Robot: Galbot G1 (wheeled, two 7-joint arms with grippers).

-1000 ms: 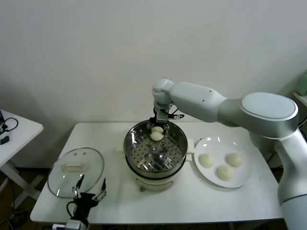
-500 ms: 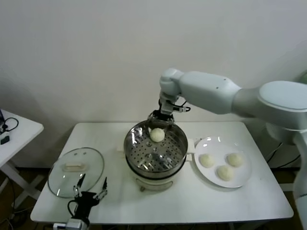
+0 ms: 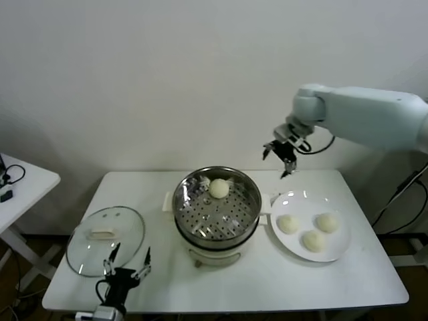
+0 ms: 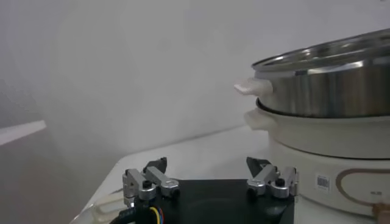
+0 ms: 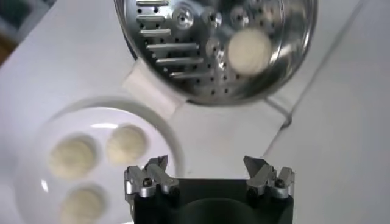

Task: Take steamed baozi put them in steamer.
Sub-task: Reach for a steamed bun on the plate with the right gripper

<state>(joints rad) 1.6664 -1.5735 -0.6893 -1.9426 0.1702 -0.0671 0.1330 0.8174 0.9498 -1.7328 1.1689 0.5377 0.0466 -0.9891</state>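
Note:
The robot's right gripper should close around the middle of the baozi [image 3: 288, 224] [image 5: 126, 145] that lies nearest the steamer on the white plate.
The steamer [image 3: 217, 212] is a shiny steel pot with a perforated tray, at the table's middle. One cream-white baozi [image 3: 219, 188] lies on the tray's far side; it also shows in the right wrist view [image 5: 248, 51]. Three more baozi [image 3: 287, 224] [image 3: 327, 223] [image 3: 313, 241] lie on the white plate [image 3: 342, 251] to the steamer's right, also seen in the right wrist view [image 5: 127, 144]. My right gripper [image 3: 282, 155] is open and empty, high above the gap between steamer and plate. My left gripper [image 3: 127, 263] is open and empty, low at the table's front left.
A glass lid [image 3: 105, 239] lies flat at the table's left, just behind my left gripper. A small white side table [image 3: 20, 184] stands at far left. The steamer's side [image 4: 329, 106] shows at the right of the left wrist view.
My right gripper has let go of the baozi on the steamer tray, then risen and swung right, away from the steamer toward the plate. The left arm has not moved.

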